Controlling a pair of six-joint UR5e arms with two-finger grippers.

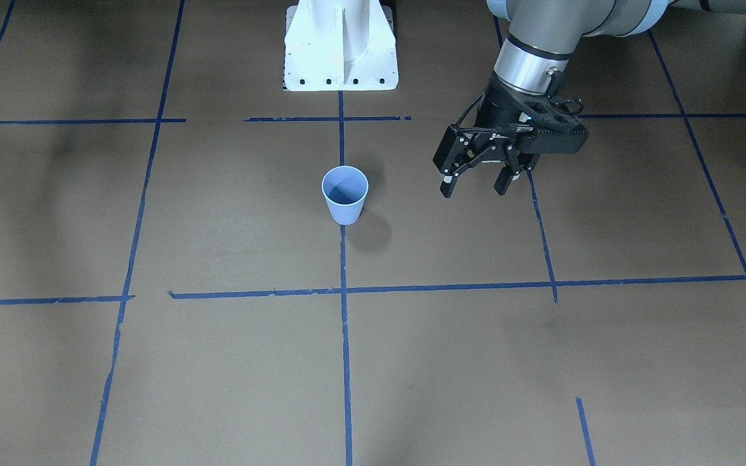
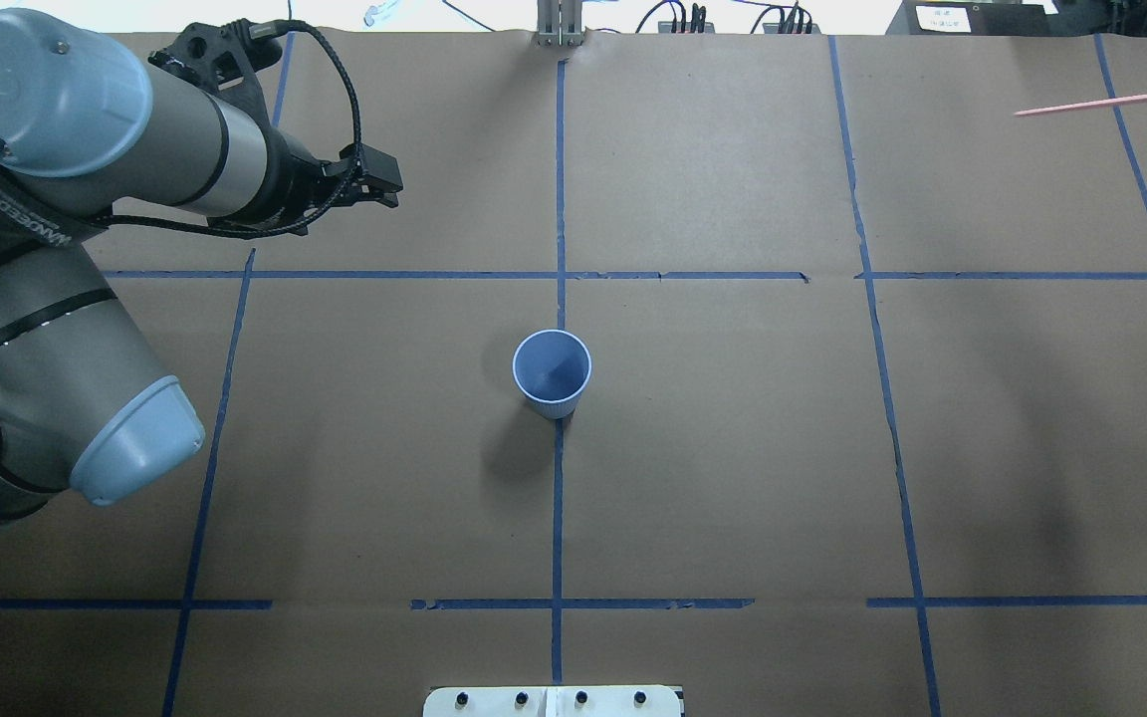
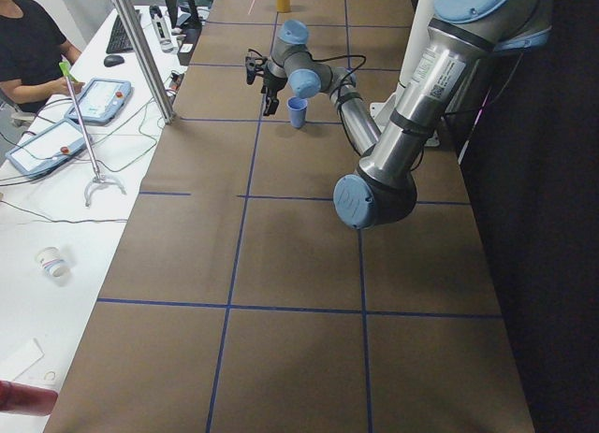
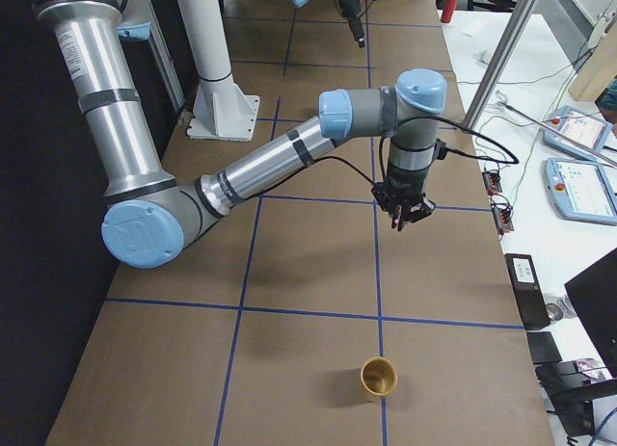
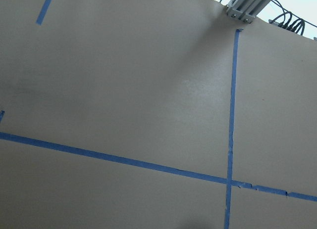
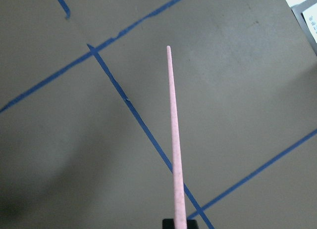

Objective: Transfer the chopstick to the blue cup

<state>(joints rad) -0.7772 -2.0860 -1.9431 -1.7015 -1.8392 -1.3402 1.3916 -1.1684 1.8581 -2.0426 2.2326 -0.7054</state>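
The pale-pink chopstick will stay inside the blue cup [image 1: 345, 194], leaning on the cup's rim, after my right gripper releases it. The chopstick is now held above the table.
The blue cup [image 1: 345, 194] stands upright near the table's middle, on a blue tape line; it also shows in the overhead view [image 2: 552, 371]. My left gripper [image 1: 476, 186] is open and empty, hovering above the table beside the cup; overhead it [image 2: 386, 185] is left of the cup and farther back. The pale-pink chopstick [image 2: 1111, 100] juts in from the overhead view's right edge, above the table. In the right wrist view the chopstick [image 6: 174, 140] runs forward from the dark fingertips [image 6: 181, 223]. My right gripper [image 4: 405, 213] is shut on it, far from the cup.
A yellow-brown cup [image 4: 379, 377] stands at the table's end on my right. The white robot base [image 1: 340, 45] sits at the table's robot-side edge. A metal post [image 2: 559, 30] stands at the far edge. Desks with tablets [image 4: 578, 176] and a seated person [image 3: 28, 50] flank the table.
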